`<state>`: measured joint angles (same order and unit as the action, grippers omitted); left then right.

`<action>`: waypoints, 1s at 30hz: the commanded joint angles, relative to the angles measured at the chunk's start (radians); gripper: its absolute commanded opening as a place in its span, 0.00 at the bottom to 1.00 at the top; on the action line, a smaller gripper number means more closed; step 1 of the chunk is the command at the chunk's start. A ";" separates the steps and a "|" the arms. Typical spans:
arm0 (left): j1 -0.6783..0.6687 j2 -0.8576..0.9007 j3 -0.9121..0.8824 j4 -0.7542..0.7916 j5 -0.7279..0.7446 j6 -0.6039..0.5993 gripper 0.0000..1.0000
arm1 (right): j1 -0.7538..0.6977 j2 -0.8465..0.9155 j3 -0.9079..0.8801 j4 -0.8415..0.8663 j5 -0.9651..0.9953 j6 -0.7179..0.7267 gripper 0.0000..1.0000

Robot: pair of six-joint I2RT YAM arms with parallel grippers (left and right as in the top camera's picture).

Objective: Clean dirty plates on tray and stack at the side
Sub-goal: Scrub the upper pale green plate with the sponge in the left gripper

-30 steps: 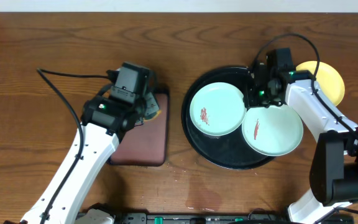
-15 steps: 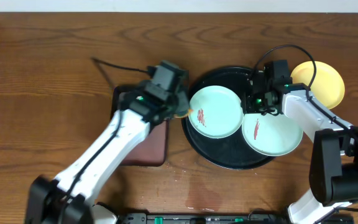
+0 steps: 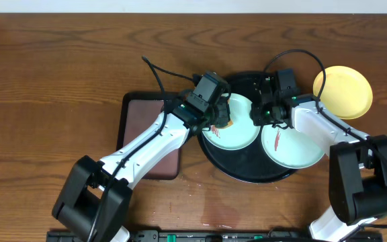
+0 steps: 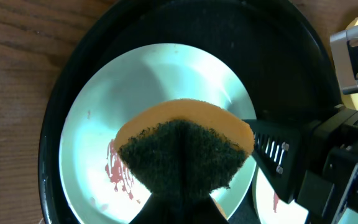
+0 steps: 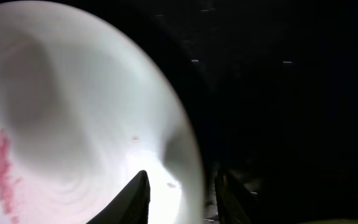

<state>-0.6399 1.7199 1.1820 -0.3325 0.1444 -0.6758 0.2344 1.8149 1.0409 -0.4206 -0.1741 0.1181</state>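
Observation:
The smeared plate is lying loose under the sponge, so next my right gripper closes on the plate's rim (image 5: pixel 195 171) and keeps it still while my left gripper scrubs.
A black tray (image 3: pixel 247 169) holds two mint-green plates. The left plate (image 3: pixel 237 138) has a reddish smear (image 4: pixel 118 174). The right plate (image 3: pixel 301 148) has a smear too (image 3: pixel 277 140). A yellow plate (image 3: pixel 345 91) lies on the wood to the right of the tray. My left gripper (image 3: pixel 217 115) is shut on an orange sponge (image 4: pixel 185 152) with a dark green scouring face, held over the left plate (image 4: pixel 135 87). My right gripper (image 3: pixel 261 114) is open, its jaws astride that plate's right rim (image 5: pixel 188 168), one finger inside and one outside.
A maroon rectangular tray (image 3: pixel 146 144) lies left of the black tray, under my left arm. My two grippers are close together over the tray's middle; the right one shows in the left wrist view (image 4: pixel 291 162). Bare wood surrounds the trays.
My left arm swung right from the maroon tray, carrying the sponge over the left mint plate. My right gripper slid left onto that plate's rim.

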 commanded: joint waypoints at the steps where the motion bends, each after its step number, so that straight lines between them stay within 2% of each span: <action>1: -0.007 -0.001 -0.007 0.002 0.002 0.017 0.08 | 0.003 0.005 -0.006 0.002 0.066 0.002 0.33; 4: -0.019 -0.001 -0.007 0.003 0.002 0.017 0.08 | 0.003 0.005 -0.006 0.005 0.066 0.001 0.34; 10: -0.034 -0.001 -0.007 0.009 0.000 0.017 0.08 | 0.003 0.026 -0.006 0.013 0.065 0.003 0.21; 20: -0.036 0.008 -0.007 0.027 -0.025 -0.041 0.08 | 0.003 0.043 -0.006 0.017 0.042 0.016 0.17; 24: -0.036 0.047 -0.007 0.066 -0.025 -0.065 0.08 | 0.003 0.043 -0.006 0.016 0.042 0.016 0.01; 30: -0.036 0.142 -0.007 0.142 -0.024 -0.158 0.08 | 0.003 0.043 -0.006 0.016 0.043 0.016 0.01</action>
<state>-0.6754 1.8221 1.1820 -0.2039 0.1314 -0.7719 0.2348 1.8442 1.0405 -0.4019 -0.1539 0.1303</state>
